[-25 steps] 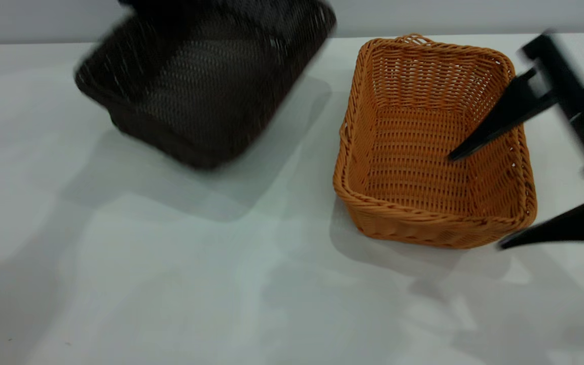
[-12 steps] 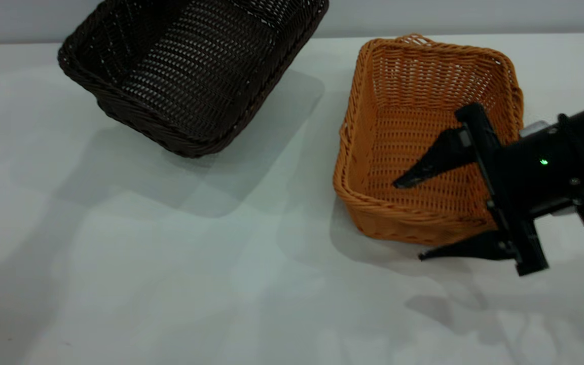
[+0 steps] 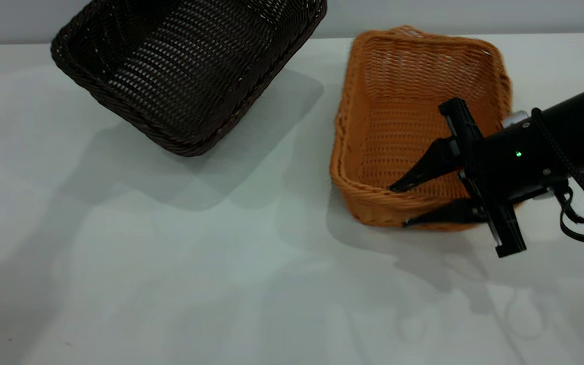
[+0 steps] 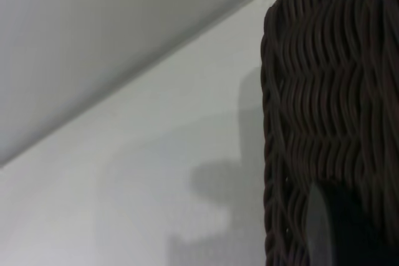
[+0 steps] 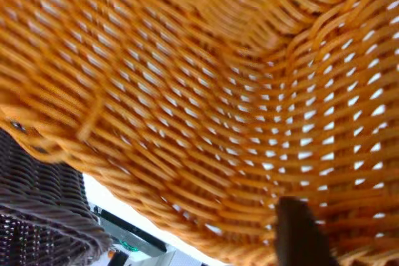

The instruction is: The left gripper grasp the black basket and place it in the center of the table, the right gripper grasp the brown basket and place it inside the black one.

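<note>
I will use my left gripper to set the black basket down and let go of it on the shadowed table (image 3: 282,187) beside the near corner of the brown basket.
The black basket (image 3: 185,76) hangs tilted above the table (image 3: 170,284) at the far left, its top end cut off by the frame edge. My left gripper is outside the exterior view. In the left wrist view one of its fingers (image 4: 317,228) lies against the black basket's woven wall (image 4: 330,91), shut on it. The brown basket (image 3: 413,76) is at the right. My right gripper (image 3: 398,207) is closing on its near wall, one finger inside and one outside. The right wrist view shows the brown weave (image 5: 206,91) and one finger (image 5: 299,235).
The pale table runs bare across the middle and front, crossed by shadows. A grey wall (image 3: 474,15) stands behind the far edge. The right arm's loose black cable (image 3: 583,213) hangs at the right. The black basket's rim (image 5: 43,216) shows beyond the brown basket in the right wrist view.
The right gripper swung in from the right and began closing over the brown basket's near wall; that basket has shifted slightly. The black basket drifted a little to the left, still raised.
</note>
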Motion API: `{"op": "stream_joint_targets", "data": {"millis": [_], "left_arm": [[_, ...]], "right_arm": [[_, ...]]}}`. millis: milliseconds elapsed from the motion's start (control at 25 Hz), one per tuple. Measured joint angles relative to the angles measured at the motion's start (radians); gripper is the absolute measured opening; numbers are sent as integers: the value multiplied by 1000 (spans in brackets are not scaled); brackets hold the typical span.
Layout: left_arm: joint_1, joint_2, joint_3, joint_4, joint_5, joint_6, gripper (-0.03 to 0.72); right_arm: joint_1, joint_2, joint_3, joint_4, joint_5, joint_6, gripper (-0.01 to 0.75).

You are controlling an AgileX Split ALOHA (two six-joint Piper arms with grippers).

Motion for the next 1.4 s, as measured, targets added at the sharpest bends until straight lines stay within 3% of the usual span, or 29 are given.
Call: {"op": "stream_joint_targets", "data": {"millis": [80,160,320,520,680,760,1040,1400], "left_arm": [[0,-2,0,0,0,17,78],[1,-8,0,9,-4,28,78],[1,-29,0,23,-4,49,78],[-3,-57,0,23,28,75,78],[-42,-66,0,24,143,160,78],[-87,-66,0,14,227,249,78],[-254,-37,0,-146,353,704,78],[-306,88,0,-275,343,929,86]], "right_arm": [[-12,4,-19,14,-40,-37,120],[-36,6,-36,13,-44,-69,77],[-126,8,-62,-18,-47,-156,72],[-342,-36,-107,-20,-67,-268,72],[-504,-114,-137,-16,8,-305,70],[-551,-147,-149,-31,65,-319,70],[-609,-174,-159,-130,255,-362,70],[-619,-174,-159,-163,298,-368,70]]}}
